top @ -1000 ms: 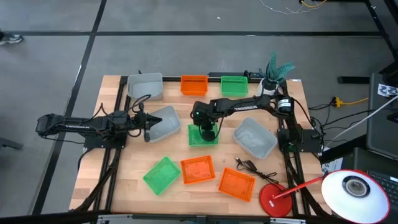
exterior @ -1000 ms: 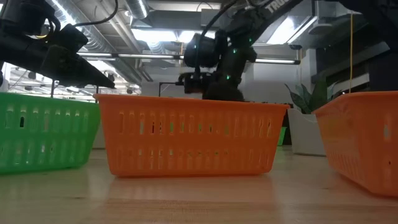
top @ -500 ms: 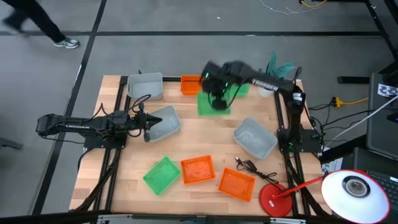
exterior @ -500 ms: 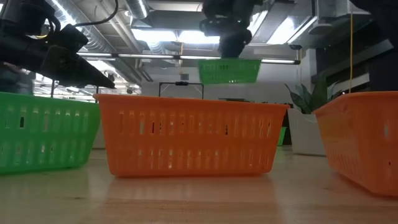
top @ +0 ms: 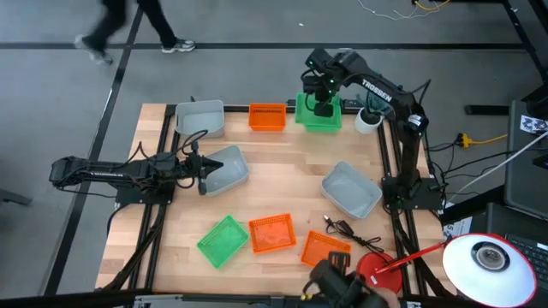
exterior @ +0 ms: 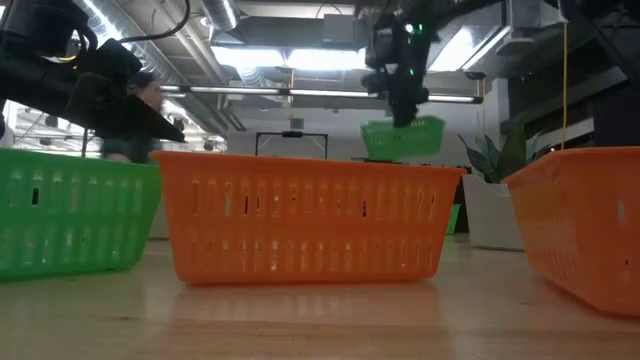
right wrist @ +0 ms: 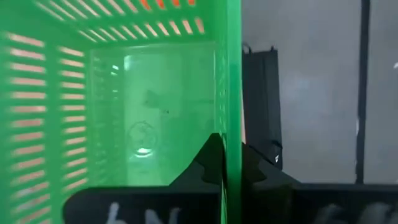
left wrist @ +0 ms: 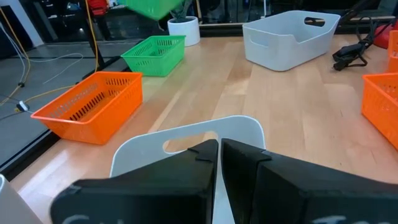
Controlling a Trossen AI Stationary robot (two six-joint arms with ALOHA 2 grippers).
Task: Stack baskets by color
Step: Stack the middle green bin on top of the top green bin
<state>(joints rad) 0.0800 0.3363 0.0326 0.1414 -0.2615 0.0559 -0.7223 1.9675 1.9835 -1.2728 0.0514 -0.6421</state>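
Observation:
My right gripper should release the green basket between the back orange basket and the white pot (top: 323,115).
My right gripper (top: 320,101) hangs over the table's far edge, shut on a green basket (exterior: 403,138). That basket is in the air above another green basket (left wrist: 155,53) standing at the back. My left gripper (top: 202,175) is at mid-left, shut on nothing, over a grey-white basket (top: 226,168) that sits on the wood. Also standing on the table are an orange basket (top: 267,116) and a grey-white one (top: 199,117) at the back, a grey-white one (top: 351,190) at the right, and a green (top: 223,239) and two orange ones (top: 271,233) (top: 325,252) near the front. My left gripper is empty above the grey-white basket, its two fingers closed together. The fingers come in nearly level from the table's left. The basket's bottom stays on the table. My right gripper has one finger inside the green basket and one outside, pinching a side wall at its rim (right wrist: 234,112). The fingers point steeply down from above. The basket hangs below them, lifted clear of the table and slightly tilted.
A white pot with a teal plant (top: 377,101) stands just right of the held basket. A black cable (top: 347,229) and a red lamp base (top: 377,274) lie front right. A person walks past beyond the far edge (top: 128,21).
My right gripper has lifted the green basket off the middle of the table. It has carried the basket up and toward the far right, to a place over the green basket at the back. The wrist has tipped more steeply down. A person has walked along the far side.

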